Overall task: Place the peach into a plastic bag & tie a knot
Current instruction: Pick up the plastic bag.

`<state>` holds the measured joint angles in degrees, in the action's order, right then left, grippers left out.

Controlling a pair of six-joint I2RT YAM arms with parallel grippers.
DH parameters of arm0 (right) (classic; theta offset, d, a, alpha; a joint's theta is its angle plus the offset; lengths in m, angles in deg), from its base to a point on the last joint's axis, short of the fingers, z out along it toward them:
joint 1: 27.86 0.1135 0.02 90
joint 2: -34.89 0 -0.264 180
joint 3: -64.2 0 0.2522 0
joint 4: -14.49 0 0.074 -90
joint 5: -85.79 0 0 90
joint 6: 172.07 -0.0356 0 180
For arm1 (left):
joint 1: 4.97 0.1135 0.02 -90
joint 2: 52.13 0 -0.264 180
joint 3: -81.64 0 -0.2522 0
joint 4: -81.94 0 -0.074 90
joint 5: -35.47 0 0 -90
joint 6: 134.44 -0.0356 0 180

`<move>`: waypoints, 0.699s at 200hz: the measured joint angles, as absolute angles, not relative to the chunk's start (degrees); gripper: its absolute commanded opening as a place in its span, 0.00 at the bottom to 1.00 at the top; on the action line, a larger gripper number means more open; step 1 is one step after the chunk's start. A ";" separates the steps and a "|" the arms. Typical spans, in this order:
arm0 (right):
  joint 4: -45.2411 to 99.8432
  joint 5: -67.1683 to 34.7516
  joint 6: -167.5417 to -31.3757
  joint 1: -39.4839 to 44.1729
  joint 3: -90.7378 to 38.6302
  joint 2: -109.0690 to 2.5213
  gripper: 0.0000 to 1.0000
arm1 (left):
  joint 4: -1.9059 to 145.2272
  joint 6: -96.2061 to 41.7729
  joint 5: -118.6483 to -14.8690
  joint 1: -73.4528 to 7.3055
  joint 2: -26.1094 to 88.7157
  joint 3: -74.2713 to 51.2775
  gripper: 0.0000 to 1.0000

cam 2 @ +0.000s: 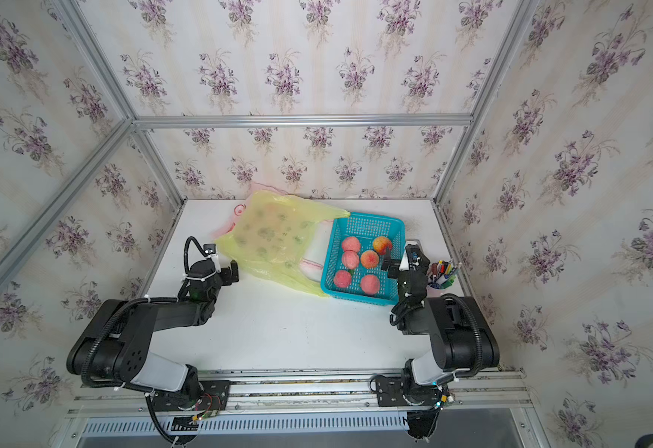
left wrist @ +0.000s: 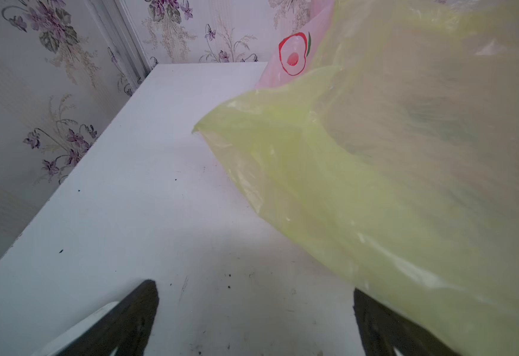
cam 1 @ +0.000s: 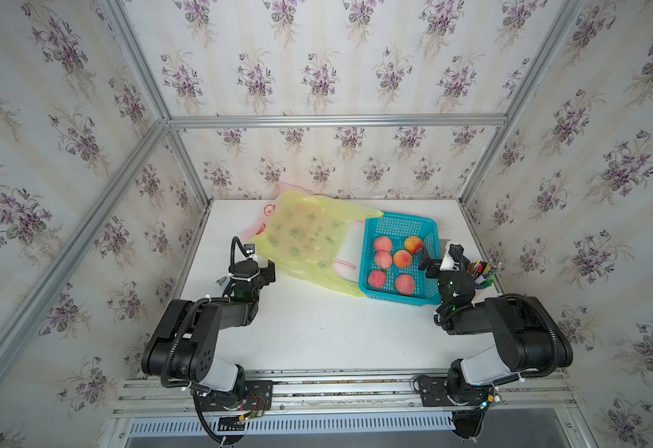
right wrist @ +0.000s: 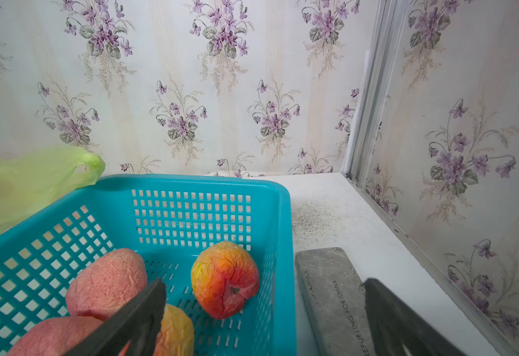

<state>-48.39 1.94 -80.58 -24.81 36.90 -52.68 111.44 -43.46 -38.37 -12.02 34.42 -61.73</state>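
Note:
Next, my left gripper closes on the opening edge [cam 1: 334, 254] of the yellow plastic bag, between the bag's two handles, on the side facing the blue basket.
A translucent yellow plastic bag [cam 1: 305, 240] [cam 2: 274, 240] lies crumpled at the table's back left, one handle reaching the blue basket [cam 1: 402, 225]. Several peaches lie in the basket; the far right one is orange-red [cam 1: 413, 245] [right wrist: 224, 280]. My left gripper [cam 1: 268, 271] [left wrist: 253, 289] stands open low over the table at the bag's near left edge, and the bag [left wrist: 406, 169] lies beside one finger. Open too, my right gripper [cam 1: 435, 258] [right wrist: 264, 285] hovers over the basket's right rim [right wrist: 283, 246], with the orange-red peach just ahead between its jaws, untouched.
A pink bag with a red print [cam 1: 268, 211] [left wrist: 292, 58] lies under the yellow one. A grey block [right wrist: 332, 296] lies on the table beside the basket's right wall. A cup of pens [cam 1: 484, 271] stands by the right wall. White table [cam 1: 317, 329] stretches toward the front.

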 measured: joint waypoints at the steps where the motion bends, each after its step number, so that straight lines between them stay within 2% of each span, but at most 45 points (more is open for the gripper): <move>1: -48.39 1.92 -80.58 -24.81 36.90 -52.68 1.00 | 111.44 -43.46 -38.37 -12.02 34.42 -61.73 0.99; 125: -48.30 1.68 -80.56 -24.83 36.92 -52.55 1.00 | 111.34 -43.49 -38.39 -12.02 34.26 -61.68 0.99; 140: -44.11 0.11 -80.62 -24.81 35.98 -50.47 1.00 | 107.82 -43.75 -38.45 -12.02 32.12 -60.29 0.99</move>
